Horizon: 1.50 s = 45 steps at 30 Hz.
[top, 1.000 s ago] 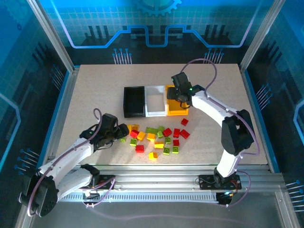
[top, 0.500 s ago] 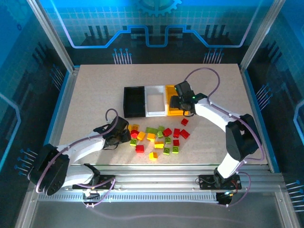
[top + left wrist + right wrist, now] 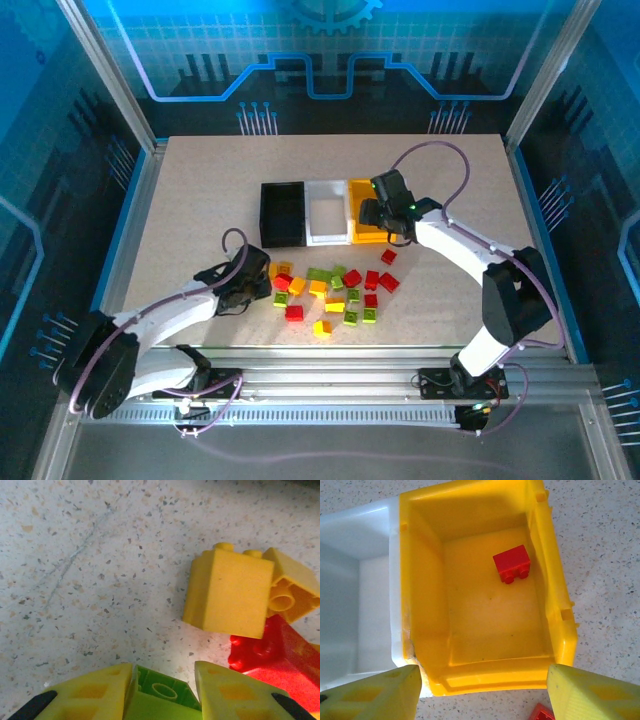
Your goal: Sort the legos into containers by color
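Observation:
I should use my left gripper to carry the lime green lego over the black bin and let it drop onto the near half of the black bin's bottom (image 3: 279, 225).
Red, yellow-orange and lime legos (image 3: 335, 290) lie scattered in front of three bins: black (image 3: 283, 213), white (image 3: 328, 210) and yellow (image 3: 358, 222). My left gripper (image 3: 256, 272) is at the pile's left edge, low over the table. It (image 3: 162, 680) is shut on a lime green lego (image 3: 160, 695), with two yellow legos (image 3: 230, 592) and a red one (image 3: 270, 655) just ahead. My right gripper (image 3: 386, 213) hangs open over the yellow bin's (image 3: 490, 677) near rim, and nothing lies between its fingers (image 3: 482, 685). One red lego (image 3: 512, 563) lies inside that bin.
The white bin (image 3: 355, 605) touches the yellow bin's left wall and looks empty. A red lego (image 3: 542, 714) lies on the table just in front of the yellow bin. Bare table stretches left of the black bin and right of the pile.
My left gripper has gone down at the pile's left edge and closed on a lime green lego. My right gripper has shifted slightly right and nearer over the yellow bin.

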Available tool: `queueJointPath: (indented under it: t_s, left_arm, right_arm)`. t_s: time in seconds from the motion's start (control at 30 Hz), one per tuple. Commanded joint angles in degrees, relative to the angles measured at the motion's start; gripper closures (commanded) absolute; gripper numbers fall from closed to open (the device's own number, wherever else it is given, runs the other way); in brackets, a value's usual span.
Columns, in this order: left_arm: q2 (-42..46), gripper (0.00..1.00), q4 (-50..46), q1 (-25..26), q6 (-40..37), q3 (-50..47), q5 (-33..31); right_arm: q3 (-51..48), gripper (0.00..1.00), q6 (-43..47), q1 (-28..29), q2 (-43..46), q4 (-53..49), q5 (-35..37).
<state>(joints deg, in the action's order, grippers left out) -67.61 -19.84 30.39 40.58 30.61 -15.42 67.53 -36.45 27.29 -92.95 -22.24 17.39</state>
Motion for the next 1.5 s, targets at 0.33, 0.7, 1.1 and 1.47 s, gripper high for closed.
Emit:
queueJointPath:
  t_s: [0.33,0.7,1.1,1.47]
  left_arm:
    - [-11.12,0.74,0.75,-5.16,-5.69,26.21,-5.33]
    - [-34.86,0.73,1.63,-9.69,-5.70,43.70,-1.94]
    - [-30.16,0.21,0.65,-8.31,-5.98,45.37,1.05]
    - [-0.07,0.01,1.21,-3.90,-4.12,24.45,3.84]
  right_arm:
    - [-6.28,0.32,-1.81,-0.51,5.80,1.01,-1.67]
    - [-13.01,0.30,1.58,2.93,13.41,-1.08,-6.49]
    - [-16.24,0.25,4.81,7.61,18.33,-3.48,-12.90]
    - [-11.10,0.23,10.43,28.24,6.26,-9.24,-19.28]
